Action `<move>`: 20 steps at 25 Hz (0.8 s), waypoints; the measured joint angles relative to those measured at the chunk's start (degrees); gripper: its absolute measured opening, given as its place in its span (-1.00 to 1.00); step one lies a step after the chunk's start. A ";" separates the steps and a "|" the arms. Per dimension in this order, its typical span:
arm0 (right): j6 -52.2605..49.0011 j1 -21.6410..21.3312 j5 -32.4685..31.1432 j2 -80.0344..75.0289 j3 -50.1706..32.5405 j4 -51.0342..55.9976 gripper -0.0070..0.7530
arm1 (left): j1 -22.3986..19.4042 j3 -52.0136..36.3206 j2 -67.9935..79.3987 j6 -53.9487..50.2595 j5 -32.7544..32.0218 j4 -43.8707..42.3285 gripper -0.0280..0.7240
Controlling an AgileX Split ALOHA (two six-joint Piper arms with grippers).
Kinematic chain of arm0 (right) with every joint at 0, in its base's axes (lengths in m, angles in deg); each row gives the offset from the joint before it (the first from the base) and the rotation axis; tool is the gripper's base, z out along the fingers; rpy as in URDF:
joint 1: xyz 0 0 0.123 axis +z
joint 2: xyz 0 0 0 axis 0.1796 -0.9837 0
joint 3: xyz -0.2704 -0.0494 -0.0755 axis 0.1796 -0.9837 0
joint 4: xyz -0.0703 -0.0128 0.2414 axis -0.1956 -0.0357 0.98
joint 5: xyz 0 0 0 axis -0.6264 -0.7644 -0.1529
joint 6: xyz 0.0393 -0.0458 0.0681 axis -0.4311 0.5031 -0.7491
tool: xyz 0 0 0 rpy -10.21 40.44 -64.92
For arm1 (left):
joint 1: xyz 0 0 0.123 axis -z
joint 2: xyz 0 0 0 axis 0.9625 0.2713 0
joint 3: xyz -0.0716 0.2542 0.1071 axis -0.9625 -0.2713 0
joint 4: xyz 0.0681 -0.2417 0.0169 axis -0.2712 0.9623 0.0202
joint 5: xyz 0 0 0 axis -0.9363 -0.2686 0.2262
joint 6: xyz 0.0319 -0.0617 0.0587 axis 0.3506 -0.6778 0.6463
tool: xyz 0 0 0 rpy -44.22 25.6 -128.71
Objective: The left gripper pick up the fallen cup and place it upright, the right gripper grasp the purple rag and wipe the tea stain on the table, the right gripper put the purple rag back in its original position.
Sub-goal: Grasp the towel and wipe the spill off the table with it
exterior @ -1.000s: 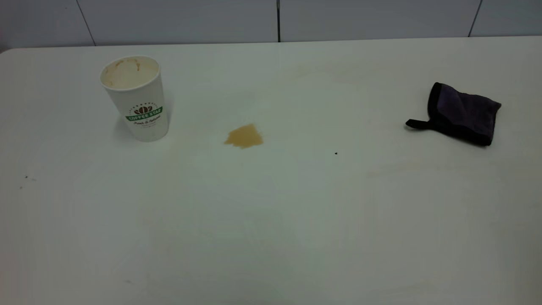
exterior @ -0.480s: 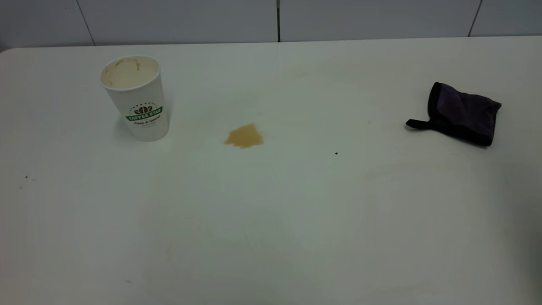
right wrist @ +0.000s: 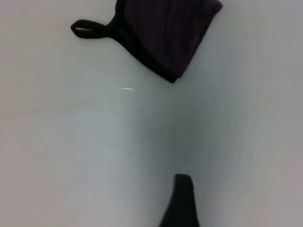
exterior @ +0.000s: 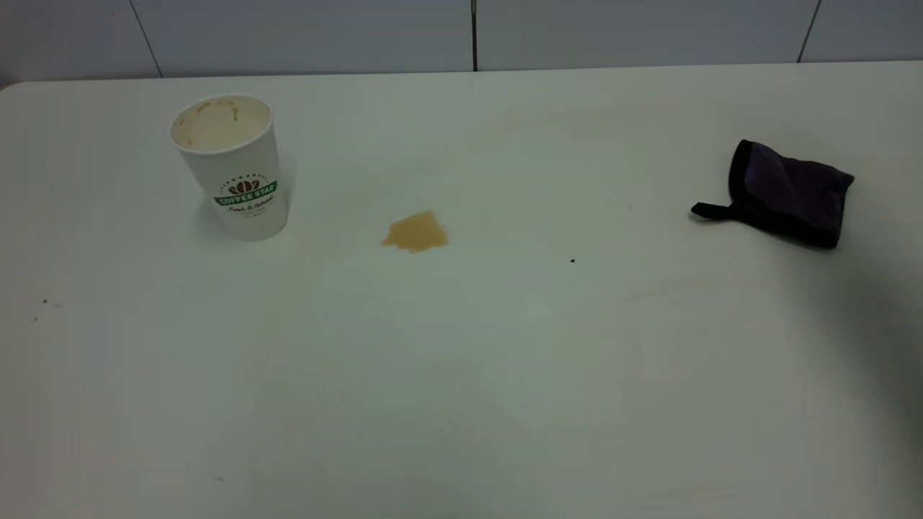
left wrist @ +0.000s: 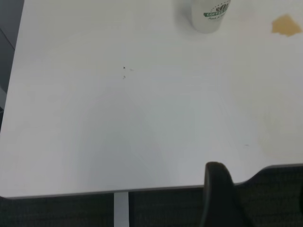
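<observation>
The robot's right gripper will next move to the middle of the purple rag [exterior: 785,197] [right wrist: 165,28] and close there, leaving the rag's loop tab free.
The cup [exterior: 234,167] stands upright at the table's [exterior: 461,375] back left, its tan-stained inside showing; its lower part shows in the left wrist view [left wrist: 209,16]. The tea stain [exterior: 416,232] lies right of the cup and also shows in the left wrist view [left wrist: 286,26]. The purple rag [exterior: 787,193] lies folded at the right, loop tab pointing left. In the right wrist view the rag [right wrist: 165,33] lies ahead of my right gripper [right wrist: 182,201], with bare table between. My left gripper [left wrist: 218,194] is back at the table's near left edge, far from the cup. Neither gripper shows in the exterior view.
A tiny black speck [exterior: 572,261] lies between stain and rag. Small dark specks [exterior: 45,303] mark the left side. A grey panelled wall [exterior: 461,32] runs behind the table. A dark shadow [exterior: 894,346] covers the table's right edge.
The shadow at the table's right edge has grown and spread inward. The cup, stain and rag have not moved.
</observation>
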 joint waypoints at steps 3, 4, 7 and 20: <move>1.98 1.24 0.32 -9.73 6.13 1.44 0.89 | 0.00 0.00 0.00 0.00 0.00 0.00 0.23; 2.53 1.66 0.03 -12.43 8.73 1.62 0.88 | 0.00 0.00 0.00 0.00 0.00 0.00 0.23; 3.00 2.24 -2.23 -21.45 16.75 2.25 0.87 | 0.00 0.00 0.00 0.00 0.00 0.00 0.23; 8.09 2.42 -11.92 -43.68 42.15 2.78 0.81 | 0.00 0.00 0.00 -0.05 0.00 0.00 0.23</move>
